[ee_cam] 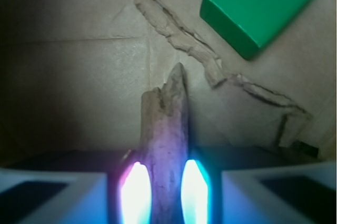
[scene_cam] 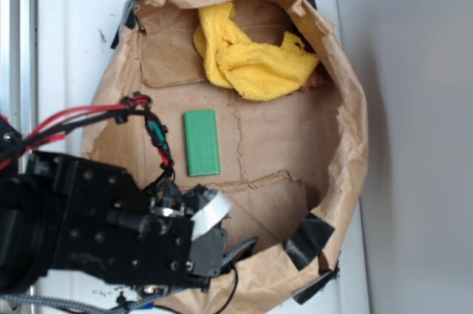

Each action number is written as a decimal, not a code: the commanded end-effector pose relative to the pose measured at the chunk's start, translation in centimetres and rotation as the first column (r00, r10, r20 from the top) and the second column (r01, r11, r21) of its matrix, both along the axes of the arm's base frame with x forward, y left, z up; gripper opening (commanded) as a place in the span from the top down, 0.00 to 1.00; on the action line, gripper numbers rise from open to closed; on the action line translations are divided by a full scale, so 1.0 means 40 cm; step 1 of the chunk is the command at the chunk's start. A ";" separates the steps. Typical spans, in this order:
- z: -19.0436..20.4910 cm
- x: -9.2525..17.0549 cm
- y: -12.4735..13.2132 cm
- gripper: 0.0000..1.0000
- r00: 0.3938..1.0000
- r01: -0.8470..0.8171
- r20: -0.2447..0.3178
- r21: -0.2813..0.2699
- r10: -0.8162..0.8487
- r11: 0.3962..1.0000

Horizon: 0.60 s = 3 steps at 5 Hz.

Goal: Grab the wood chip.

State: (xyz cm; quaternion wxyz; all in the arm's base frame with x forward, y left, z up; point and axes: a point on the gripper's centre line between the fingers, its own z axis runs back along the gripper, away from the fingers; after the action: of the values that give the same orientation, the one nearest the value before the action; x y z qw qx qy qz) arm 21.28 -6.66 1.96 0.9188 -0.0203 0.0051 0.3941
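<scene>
I see the wood chip's pointed end sticking far out past my gripper's fingers, so next I open, move left toward that end and grip the wood chip just behind its tip (ee_cam: 167, 107) before lifting.
In the wrist view the wood chip (ee_cam: 167, 113), a brown streaky sliver with a pointed far end, runs straight out from between my two glowing pads. My gripper (ee_cam: 166, 184) is shut on it, each pad pressed against a side of the chip. The chip's tip points toward a torn seam in the cardboard floor. In the exterior view my gripper (scene_cam: 212, 214) sits low at the near left of the paper-lined bin, and the chip is hidden under it.
A flat green block (scene_cam: 202, 142) (ee_cam: 263, 5) lies on the cardboard just beyond the gripper. A yellow cloth (scene_cam: 251, 55) is bunched at the bin's far side. Crumpled brown paper walls (scene_cam: 353, 129) ring the bin, with black tape (scene_cam: 309, 240) at the near right.
</scene>
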 end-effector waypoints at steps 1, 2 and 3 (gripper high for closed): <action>-0.033 -0.059 0.019 0.00 0.998 0.001 -0.065 -0.014 -0.002 1.000; -0.039 -0.055 0.012 0.00 0.999 -0.019 -0.038 -0.049 0.017 0.999; 0.085 0.070 0.098 0.00 0.999 -0.031 -0.027 -0.065 0.029 0.997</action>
State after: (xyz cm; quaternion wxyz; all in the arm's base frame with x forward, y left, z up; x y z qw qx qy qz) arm 23.12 -4.16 3.88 0.9160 -0.0330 0.0503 0.3965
